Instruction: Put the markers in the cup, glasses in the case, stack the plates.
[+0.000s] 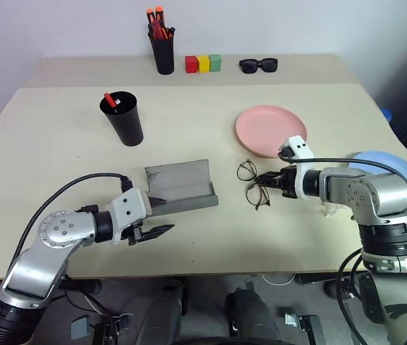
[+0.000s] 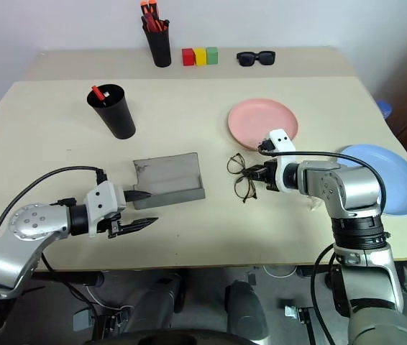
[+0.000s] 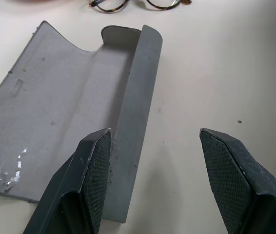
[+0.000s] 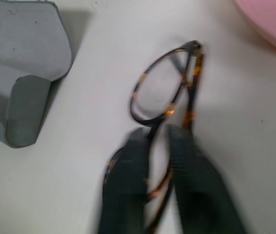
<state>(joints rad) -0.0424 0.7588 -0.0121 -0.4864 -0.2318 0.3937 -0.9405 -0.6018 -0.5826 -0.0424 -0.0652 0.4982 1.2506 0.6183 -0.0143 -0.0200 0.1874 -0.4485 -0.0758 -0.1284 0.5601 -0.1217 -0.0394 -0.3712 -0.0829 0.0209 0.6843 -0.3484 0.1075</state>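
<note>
The glasses' folded arm is outside my right gripper's fingers at the bridge; next I open, then pinch bridge and arm together (image 4: pixel 156 126) before lifting.
The tortoiseshell-framed glasses (image 1: pixel 249 181) lie on the table between the open grey case (image 1: pixel 180 188) and the pink plate (image 1: pixel 270 129). My right gripper (image 1: pixel 265 180) is shut on the glasses' frame at the end nearer the plate; in the right wrist view its fingers (image 4: pixel 128 175) pinch the rim. My left gripper (image 1: pixel 160 231) hovers open just in front of the case (image 3: pixel 69 112), holding nothing. The blue plate (image 1: pixel 405 176) sits at the right edge, partly behind my right arm. The wide black cup (image 1: pixel 123 118) holds a red-capped marker (image 1: pixel 108 98).
At the back stand a slim pen cup (image 1: pixel 163 52) of orange-tipped markers, red, yellow and green blocks (image 1: pixel 203 63) and black sunglasses (image 1: pixel 258 65). The table's front edge runs close under both arms.
</note>
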